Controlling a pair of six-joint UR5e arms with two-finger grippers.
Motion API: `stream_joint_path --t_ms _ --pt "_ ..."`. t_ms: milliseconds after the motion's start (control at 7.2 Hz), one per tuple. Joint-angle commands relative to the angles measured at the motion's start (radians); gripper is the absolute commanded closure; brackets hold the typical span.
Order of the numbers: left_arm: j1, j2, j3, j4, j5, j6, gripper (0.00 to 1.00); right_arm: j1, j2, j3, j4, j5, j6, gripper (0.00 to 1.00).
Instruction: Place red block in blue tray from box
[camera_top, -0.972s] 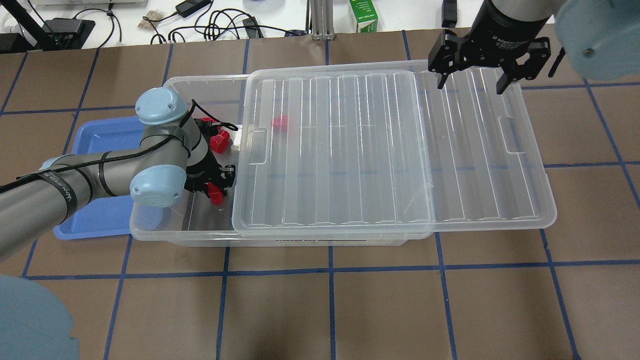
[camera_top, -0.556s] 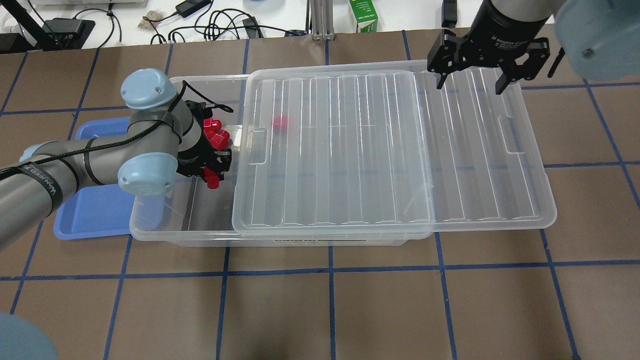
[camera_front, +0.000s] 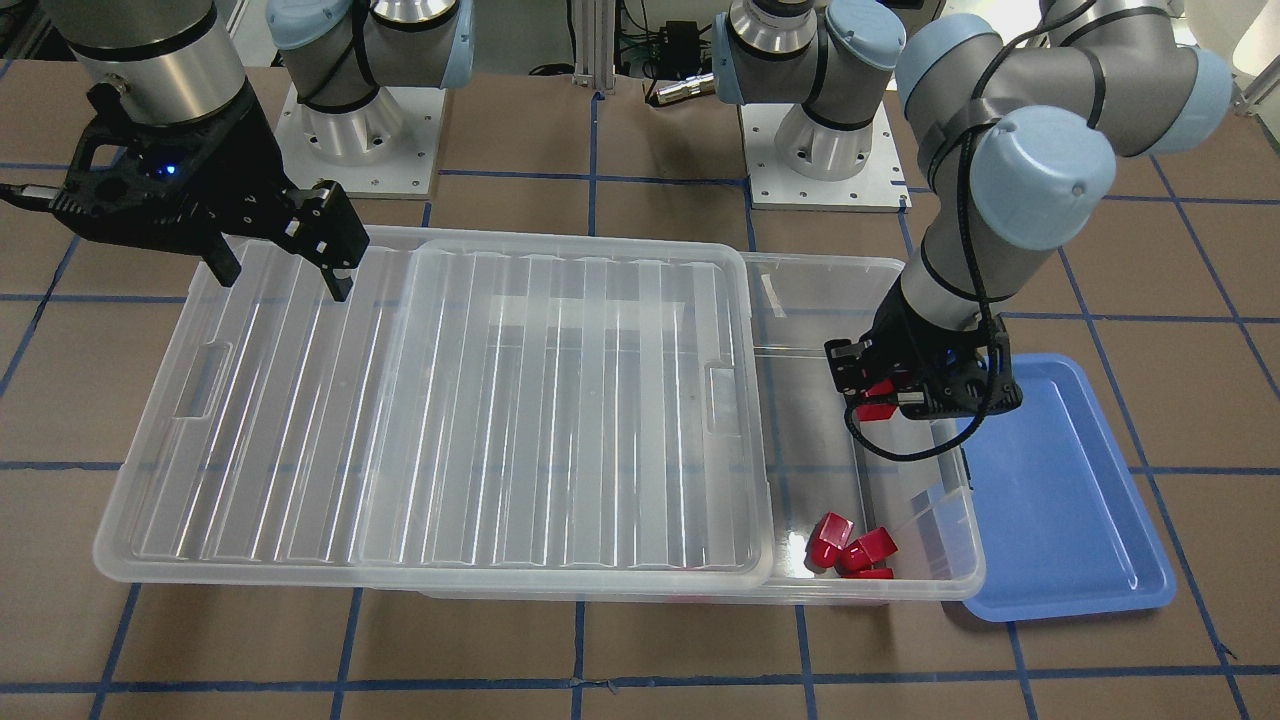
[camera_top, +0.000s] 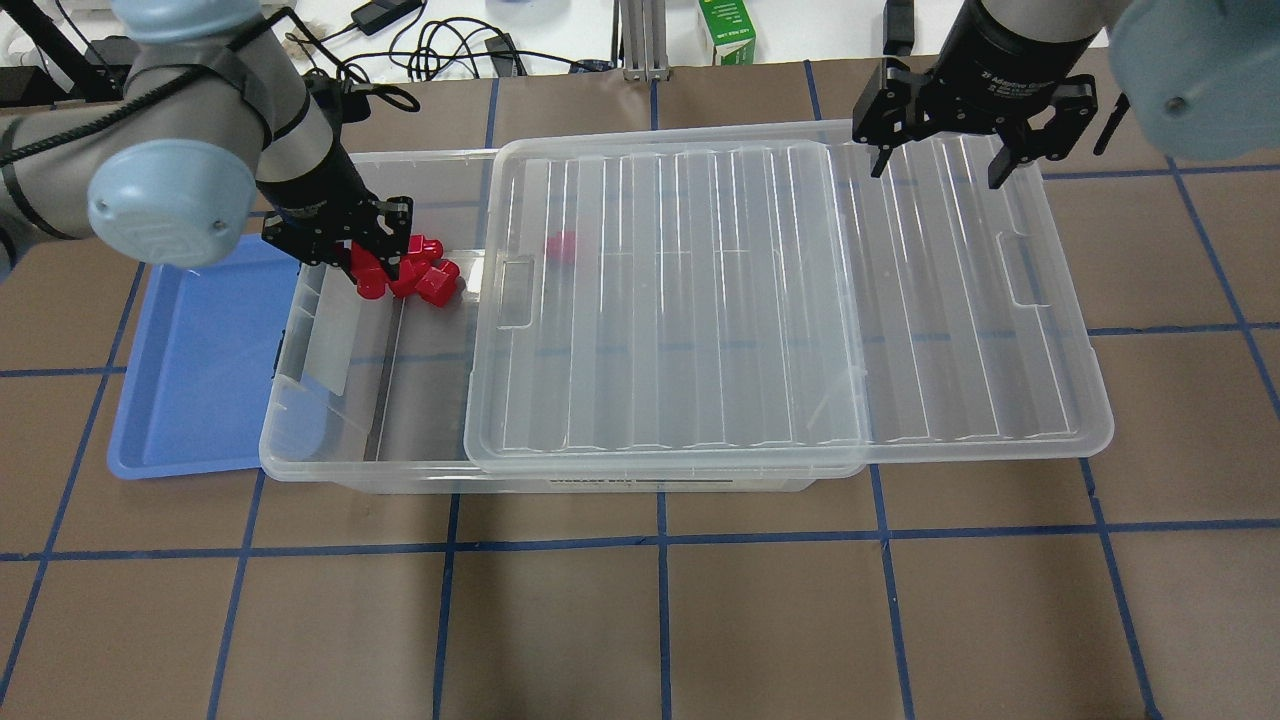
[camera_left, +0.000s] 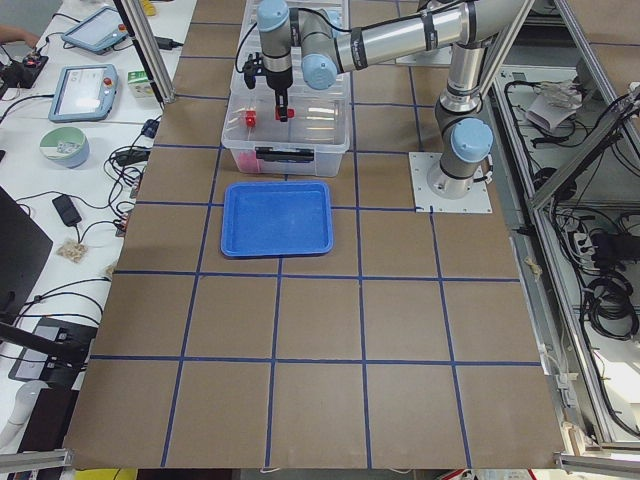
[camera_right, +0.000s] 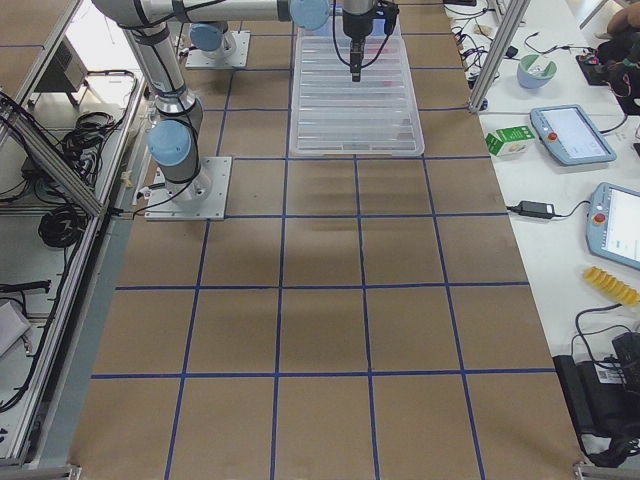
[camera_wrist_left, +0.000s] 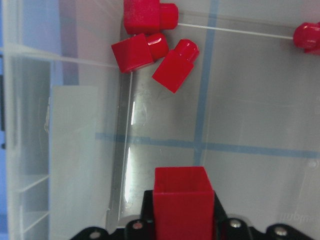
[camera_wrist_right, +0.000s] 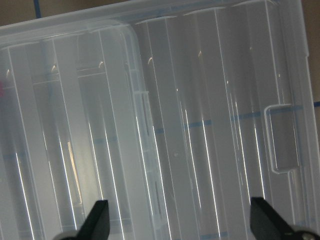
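Next, the left gripper releases the red block near the middle of the blue tray (camera_front: 1028, 475), a little toward the clear box.
My left gripper (camera_top: 366, 268) is shut on the red block (camera_top: 369, 286) and holds it up above the open left end of the clear box (camera_top: 350, 466), close to the wall beside the blue tray (camera_top: 190, 360). The left wrist view shows the block (camera_wrist_left: 181, 200) clamped between the jaws, with the box floor below. In the front view the gripper (camera_front: 886, 398) hangs over the box (camera_front: 962, 560) next to the tray (camera_front: 1060, 500). My right gripper (camera_top: 935, 165) is open and empty over the far right corner of the lid (camera_top: 780, 300).
Three loose red blocks (camera_top: 425, 275) lie at the box's far left corner, also in the wrist view (camera_wrist_left: 150, 45). Another block (camera_top: 560, 245) lies under the lid. The lid is slid right and overhangs the box. Cables and a green carton (camera_top: 727, 35) lie beyond the table.
My left arm has risen and shifted only slightly sideways, carrying the red block. The right gripper has not moved.
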Motion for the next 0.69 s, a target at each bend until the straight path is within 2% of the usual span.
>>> stream_joint_path --t_ms 0,278,556 --pt "0.037 0.023 0.065 -0.063 0.029 0.050 0.75 0.000 0.000 0.000 0.000 -0.003 0.000 0.00" --pt "0.118 0.034 0.066 -0.063 0.031 0.160 0.75 0.000 0.000 0.000 0.000 -0.009 -0.002 0.00" --pt "0.286 0.008 0.042 -0.061 0.017 0.350 0.75 -0.012 0.003 0.000 0.000 -0.004 -0.029 0.00"
